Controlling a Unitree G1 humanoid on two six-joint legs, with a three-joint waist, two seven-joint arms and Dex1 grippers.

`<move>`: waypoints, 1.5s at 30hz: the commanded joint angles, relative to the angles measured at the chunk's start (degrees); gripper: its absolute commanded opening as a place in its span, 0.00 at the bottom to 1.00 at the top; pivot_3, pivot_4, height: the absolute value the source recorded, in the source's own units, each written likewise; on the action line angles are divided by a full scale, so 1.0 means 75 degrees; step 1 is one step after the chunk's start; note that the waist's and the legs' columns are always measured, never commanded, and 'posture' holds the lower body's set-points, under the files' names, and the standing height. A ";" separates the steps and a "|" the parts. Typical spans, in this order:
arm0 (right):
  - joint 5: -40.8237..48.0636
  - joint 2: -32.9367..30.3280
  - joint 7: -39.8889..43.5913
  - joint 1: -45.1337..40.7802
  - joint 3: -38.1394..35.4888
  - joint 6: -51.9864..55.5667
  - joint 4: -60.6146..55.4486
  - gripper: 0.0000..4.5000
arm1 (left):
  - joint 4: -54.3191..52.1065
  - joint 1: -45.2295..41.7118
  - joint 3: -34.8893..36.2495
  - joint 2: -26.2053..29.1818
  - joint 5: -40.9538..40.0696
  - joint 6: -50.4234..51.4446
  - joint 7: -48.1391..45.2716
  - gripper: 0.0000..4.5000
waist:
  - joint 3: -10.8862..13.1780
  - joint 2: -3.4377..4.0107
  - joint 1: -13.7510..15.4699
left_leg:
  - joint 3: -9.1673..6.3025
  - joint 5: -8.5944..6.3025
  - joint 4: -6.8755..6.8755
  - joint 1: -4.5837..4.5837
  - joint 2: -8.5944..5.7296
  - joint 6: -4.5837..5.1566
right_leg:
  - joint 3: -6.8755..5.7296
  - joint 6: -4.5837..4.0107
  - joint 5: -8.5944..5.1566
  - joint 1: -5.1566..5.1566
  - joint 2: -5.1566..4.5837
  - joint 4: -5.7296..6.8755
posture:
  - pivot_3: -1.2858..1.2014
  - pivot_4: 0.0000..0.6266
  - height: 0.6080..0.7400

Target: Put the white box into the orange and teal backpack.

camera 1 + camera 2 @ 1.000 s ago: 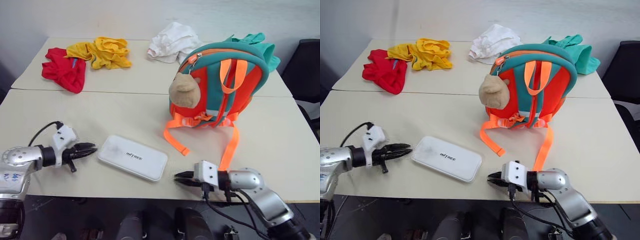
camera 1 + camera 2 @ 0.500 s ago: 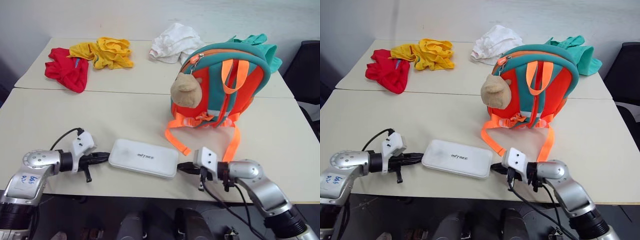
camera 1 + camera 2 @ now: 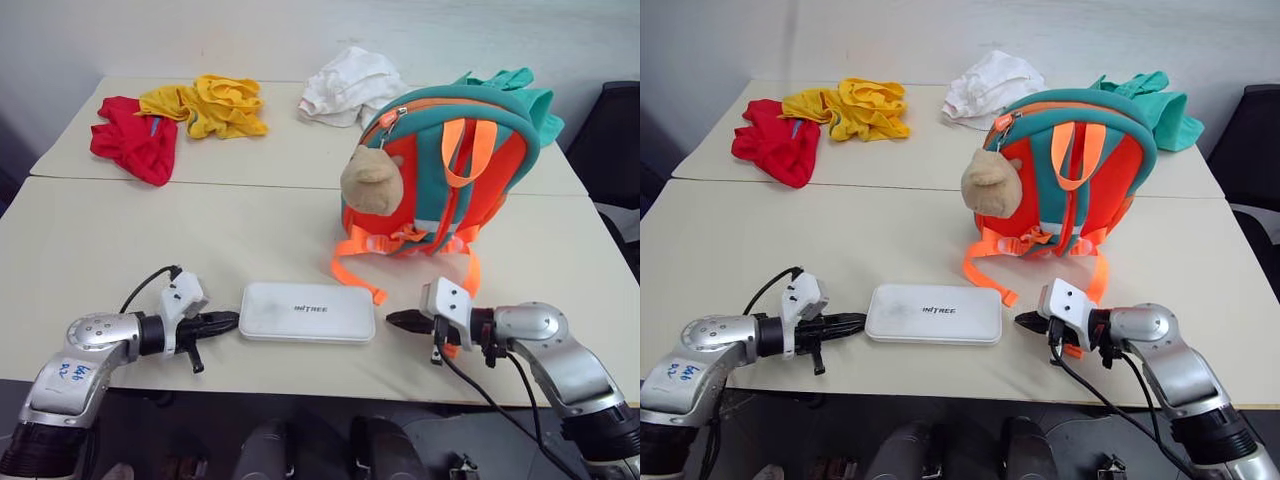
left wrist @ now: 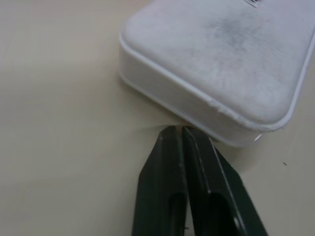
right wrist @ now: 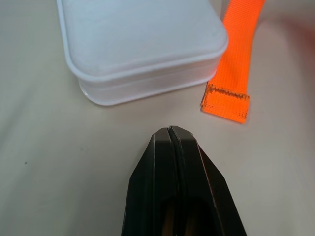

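Next, I open my left gripper, as its fingers are shut against the white box's end, and grip the box's top and bottom side (image 3: 264, 308), with my right gripper bracing opposite.
The white box (image 3: 308, 312) lies flat near the table's front edge, its long side along that edge and its lettering up. Behind it to the right, the orange and teal backpack (image 3: 450, 170) stands upright, with a beige plush ball (image 3: 370, 180) on its front and orange straps (image 3: 352, 275) trailing toward the box. My left gripper (image 3: 232, 320) lies low on the table, shut, with its tips at the box's left end (image 4: 221, 59). On the other side, my right gripper (image 3: 392, 320) is shut too, a short gap off the box's right end (image 5: 142, 34), beside a strap end (image 5: 231, 83).
At the back of the table lie a red cloth (image 3: 130, 140), a yellow cloth (image 3: 210, 105), a white cloth heap (image 3: 345, 85) and a teal garment (image 3: 520, 85) behind the backpack. A dark chair (image 3: 618, 130) stands at the right.
The box has turned from a slant to square with the front edge and slid right. My left gripper followed it rightward; my right gripper drew back to the right, off the box's end.
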 commanded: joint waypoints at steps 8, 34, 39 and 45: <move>0.0216 -0.0188 0.0307 0.0105 -0.0312 -0.0242 -0.0086 0.00 | 0.1992 -0.1759 0.1005 0.1147 -0.2569 0.5126 -0.0627 0.78 | 0.0001 -0.0002 0.0081 | -0.0015 0.0002 0.0005 -0.0005 -0.0009 -0.0001 | -0.0011 0.0001 -0.0001 0.0007 0.0002 0.0011 | 0.52 0.24 1.00; -0.0847 0.1007 0.0188 -0.1218 0.1125 -0.1374 0.1293 0.00 | 0.4334 -0.4366 -0.1395 -0.0321 -0.5277 0.7679 0.1956 0.78 | -0.0004 -0.0017 -0.0003 | -0.0010 0.0021 0.0024 -0.0001 -0.0013 -0.0009 | 0.0007 0.0007 0.0000 0.0012 0.0011 0.0026 | 0.52 0.24 1.00; -0.0707 0.0967 0.0195 -0.1066 0.0957 -0.1381 0.1315 0.00 | 0.4247 -0.4282 -0.1220 -0.0345 -0.5711 0.7679 0.2157 0.51 | -0.0004 -0.0017 -0.0005 | -0.0010 0.0023 0.0024 0.0000 -0.0013 -0.0011 | 0.0007 0.0007 0.0000 0.0012 0.0012 0.0026 | 0.52 0.24 1.00; 0.0931 0.0651 0.0376 -0.0110 -0.0299 -0.0210 0.0305 0.00 | 0.3569 -0.3744 -0.0603 0.0013 -0.6300 0.7679 0.2093 0.27 | -0.0004 -0.0019 0.0011 | -0.0021 0.0023 0.0022 -0.0004 -0.0016 -0.0010 | 0.0004 0.0007 0.0001 0.0018 0.0007 0.0019 | 0.52 0.24 1.00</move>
